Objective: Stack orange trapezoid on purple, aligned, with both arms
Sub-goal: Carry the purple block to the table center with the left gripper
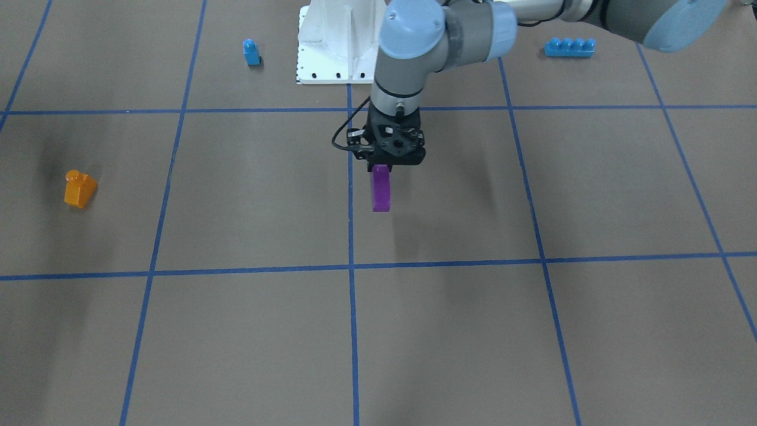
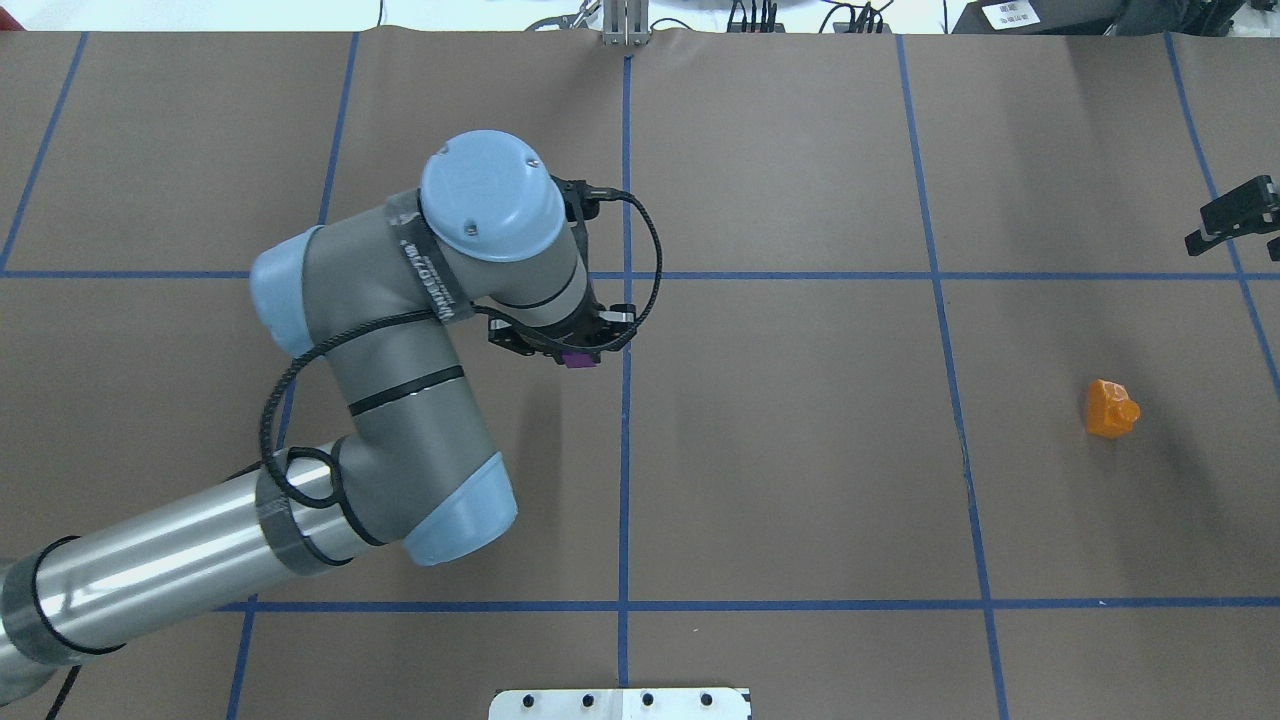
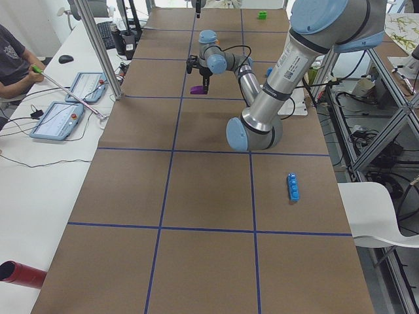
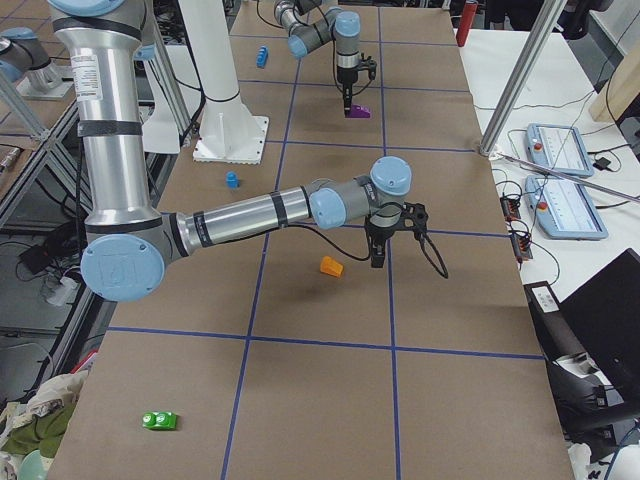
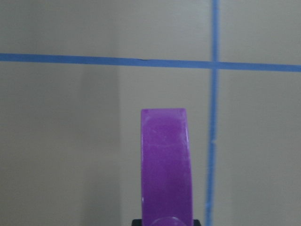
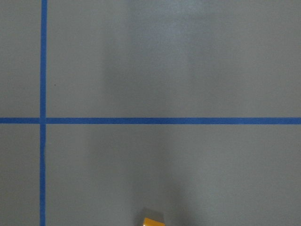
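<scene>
My left gripper has the purple brick. Next, I let go of it on the middle blue tape line (image 1: pixel 352 235) (image 5: pixel 213 127), just short of the tape crossing.
My left gripper (image 1: pixel 381 168) is shut on the purple brick (image 1: pixel 381 189), which hangs from its jaws near the table's middle, by a blue tape line. The brick also shows in the overhead view (image 2: pixel 578 360) and fills the lower centre of the left wrist view (image 5: pixel 166 165). The orange trapezoid (image 2: pixel 1111 408) lies alone on the table far to my right, and shows in the front view (image 1: pixel 79 189). My right gripper (image 2: pixel 1238 222) hangs beyond the orange trapezoid, apart from it. I cannot tell whether its jaws are open. The right wrist view shows only the orange trapezoid's edge (image 6: pixel 153 221).
A small blue single-stud brick (image 1: pixel 251 52) and a long blue four-stud brick (image 1: pixel 569 47) lie near the robot's white base (image 1: pixel 331 53). A green brick (image 4: pixel 160 420) lies at the table's right end. Operators' tablets sit on the side desk (image 3: pixel 65 121).
</scene>
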`<act>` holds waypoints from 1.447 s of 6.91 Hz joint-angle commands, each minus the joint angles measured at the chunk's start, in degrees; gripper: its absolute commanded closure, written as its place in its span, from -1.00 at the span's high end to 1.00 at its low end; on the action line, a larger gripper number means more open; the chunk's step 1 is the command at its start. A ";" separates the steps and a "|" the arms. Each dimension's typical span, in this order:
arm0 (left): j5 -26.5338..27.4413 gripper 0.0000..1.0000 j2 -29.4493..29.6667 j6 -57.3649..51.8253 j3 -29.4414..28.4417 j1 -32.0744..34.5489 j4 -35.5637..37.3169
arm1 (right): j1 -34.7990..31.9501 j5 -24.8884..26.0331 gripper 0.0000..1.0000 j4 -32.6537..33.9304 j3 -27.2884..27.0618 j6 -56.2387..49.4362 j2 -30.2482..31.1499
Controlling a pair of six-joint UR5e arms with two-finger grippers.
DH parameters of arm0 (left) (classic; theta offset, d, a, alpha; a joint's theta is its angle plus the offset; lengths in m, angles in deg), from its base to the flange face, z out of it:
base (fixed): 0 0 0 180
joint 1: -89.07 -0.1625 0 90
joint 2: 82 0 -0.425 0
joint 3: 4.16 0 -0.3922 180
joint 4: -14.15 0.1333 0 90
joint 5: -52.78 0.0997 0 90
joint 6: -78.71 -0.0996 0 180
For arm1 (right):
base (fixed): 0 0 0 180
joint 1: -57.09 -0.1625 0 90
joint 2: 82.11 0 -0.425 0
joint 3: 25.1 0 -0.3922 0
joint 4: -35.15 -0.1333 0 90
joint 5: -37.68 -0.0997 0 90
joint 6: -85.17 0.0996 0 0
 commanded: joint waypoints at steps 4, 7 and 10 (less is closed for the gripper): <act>4.11 -1.00 5.45 -0.08 -15.64 -2.03 -9.66 | 4.77 0.48 1.00 -2.24 0.08 8.58 -1.30; 4.29 -1.00 5.55 -0.96 -16.72 -1.94 -9.49 | 5.39 0.48 1.00 -2.24 0.08 9.99 -1.39; 4.12 -1.00 5.29 -25.66 -16.63 0.43 -9.05 | 5.39 0.48 1.00 -2.24 0.17 10.07 -1.65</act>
